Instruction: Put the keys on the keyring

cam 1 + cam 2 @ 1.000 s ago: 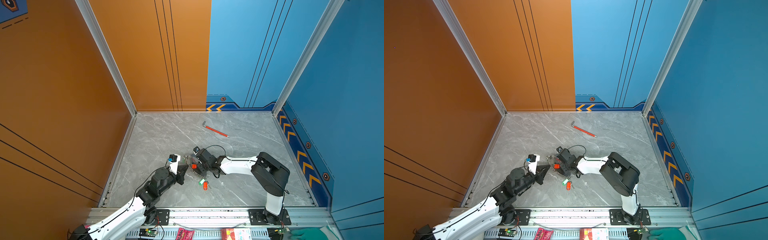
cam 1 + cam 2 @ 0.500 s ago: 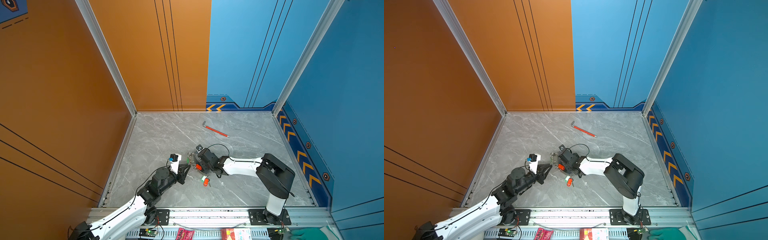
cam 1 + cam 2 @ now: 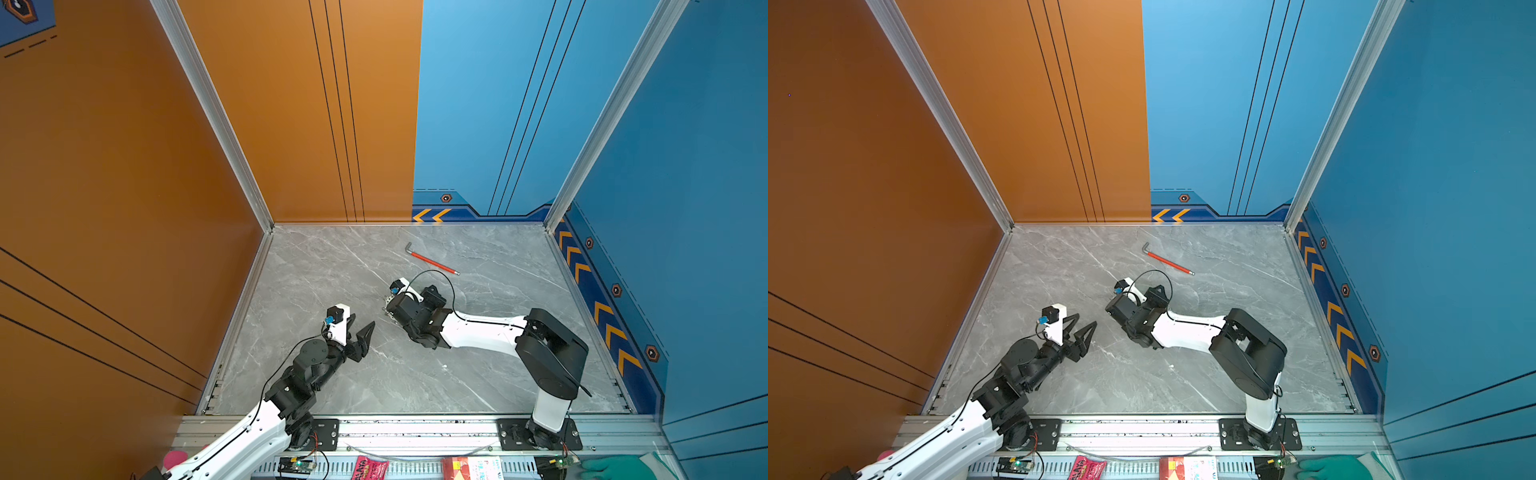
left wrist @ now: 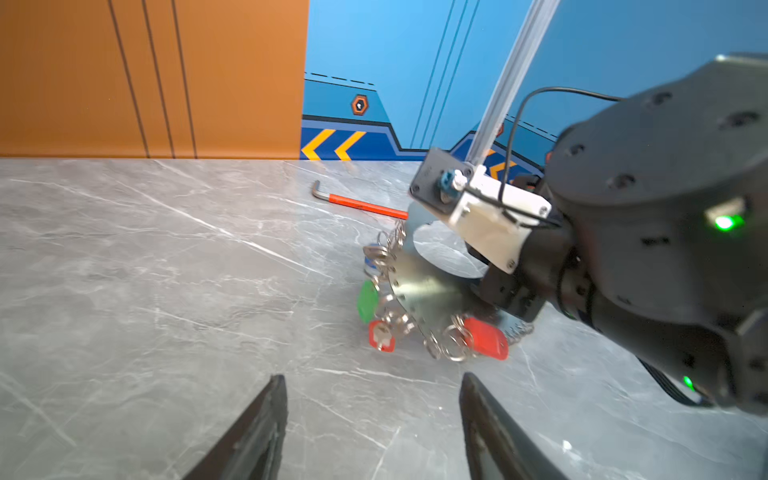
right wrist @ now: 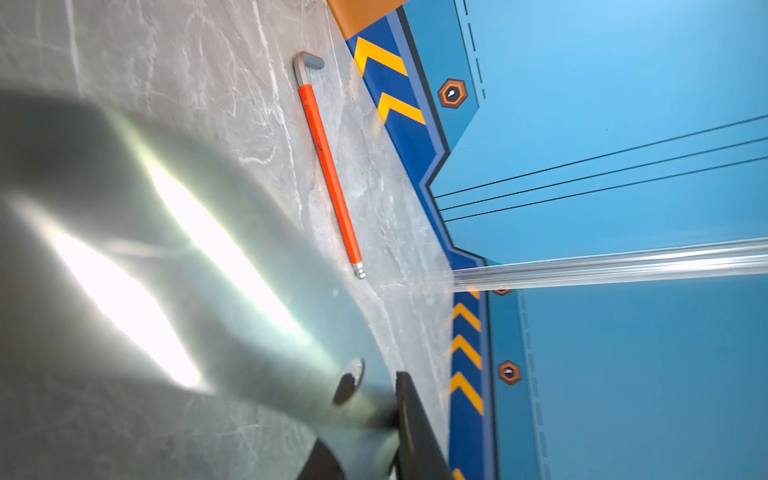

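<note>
The keyring, now tilted up off the table, will go down from my right gripper on the marble (image 3: 483,307) just in front of the hex wrench's straight tip.
The keyring (image 4: 419,291), a flat grey hoop edged with small metal rings, is tilted up off the table with my right gripper (image 5: 386,399) shut on its rim. Keys hang among the rings along its low edge: a green tag (image 4: 368,300), two orange-red tags (image 4: 381,336) (image 4: 486,338) and a blue one (image 4: 370,266). My left gripper (image 4: 374,399) is open and empty, a short way in front of the keys. In both top views the right wrist (image 3: 409,309) (image 3: 1129,309) hides nearly all of the keyring, and the left gripper (image 3: 361,328) (image 3: 1084,328) stands apart to its left.
A red-sleeved hex wrench (image 3: 432,259) (image 3: 1167,259) (image 4: 361,203) (image 5: 328,166) lies on the grey marble table behind the right gripper. Orange wall (image 3: 208,166) on the left, half orange, half blue wall at the back, blue wall on the right. Metal rail (image 3: 415,428) along the front edge.
My left gripper has opened and drawn back toward the front left. The right gripper has carried the keyring and its keys up and toward the back.
</note>
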Robot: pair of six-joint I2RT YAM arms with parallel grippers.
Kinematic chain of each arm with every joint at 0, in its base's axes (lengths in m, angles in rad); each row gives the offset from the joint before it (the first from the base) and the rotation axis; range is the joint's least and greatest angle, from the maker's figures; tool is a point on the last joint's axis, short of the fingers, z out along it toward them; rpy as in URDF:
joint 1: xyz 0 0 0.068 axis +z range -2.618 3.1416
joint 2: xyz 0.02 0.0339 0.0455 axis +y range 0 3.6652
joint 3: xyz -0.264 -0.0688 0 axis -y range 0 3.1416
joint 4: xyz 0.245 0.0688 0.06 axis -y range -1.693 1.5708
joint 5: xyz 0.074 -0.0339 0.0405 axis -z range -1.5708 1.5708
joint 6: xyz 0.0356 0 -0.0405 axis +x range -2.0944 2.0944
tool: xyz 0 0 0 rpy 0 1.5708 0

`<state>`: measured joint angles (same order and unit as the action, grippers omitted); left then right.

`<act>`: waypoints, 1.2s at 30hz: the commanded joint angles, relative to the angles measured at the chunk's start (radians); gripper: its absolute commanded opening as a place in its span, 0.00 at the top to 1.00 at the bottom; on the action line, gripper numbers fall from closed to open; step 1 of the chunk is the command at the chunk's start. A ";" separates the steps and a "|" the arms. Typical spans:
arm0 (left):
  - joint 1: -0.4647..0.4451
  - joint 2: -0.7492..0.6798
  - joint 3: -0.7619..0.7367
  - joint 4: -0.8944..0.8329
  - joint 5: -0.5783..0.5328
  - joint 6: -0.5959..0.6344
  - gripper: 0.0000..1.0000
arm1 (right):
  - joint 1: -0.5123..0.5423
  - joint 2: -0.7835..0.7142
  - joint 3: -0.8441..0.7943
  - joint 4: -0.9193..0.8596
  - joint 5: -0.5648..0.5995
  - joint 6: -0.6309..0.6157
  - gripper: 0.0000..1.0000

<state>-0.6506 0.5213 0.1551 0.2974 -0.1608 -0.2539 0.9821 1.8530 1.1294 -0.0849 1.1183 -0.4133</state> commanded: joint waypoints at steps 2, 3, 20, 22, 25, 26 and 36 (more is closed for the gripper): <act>0.027 -0.009 -0.019 -0.024 -0.112 0.081 0.33 | -0.076 0.006 -0.044 0.200 0.203 -0.284 0.94; 0.030 -0.006 -0.025 -0.019 -0.112 0.090 0.33 | -0.076 0.013 -0.019 0.170 0.218 -0.274 0.95; 0.070 0.009 -0.046 0.016 -0.049 0.092 0.32 | -0.121 -0.006 0.037 -0.073 0.110 -0.024 0.94; 0.071 0.012 -0.048 0.020 -0.046 0.090 0.32 | -0.145 -0.003 0.037 -0.134 0.081 0.039 0.94; 0.074 0.024 -0.048 0.025 -0.042 0.088 0.32 | -0.175 0.009 0.039 -0.213 0.053 0.123 0.94; 0.074 0.029 -0.047 0.026 -0.040 0.088 0.31 | -0.185 0.014 0.043 -0.248 0.042 0.159 0.94; 0.077 0.051 -0.044 0.040 -0.024 0.085 0.31 | -0.327 0.070 0.081 -0.576 -0.058 0.538 0.95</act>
<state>-0.5823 0.5701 0.1162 0.3069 -0.2085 -0.1722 0.7025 1.8999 1.1809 -0.5083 1.0966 -0.0582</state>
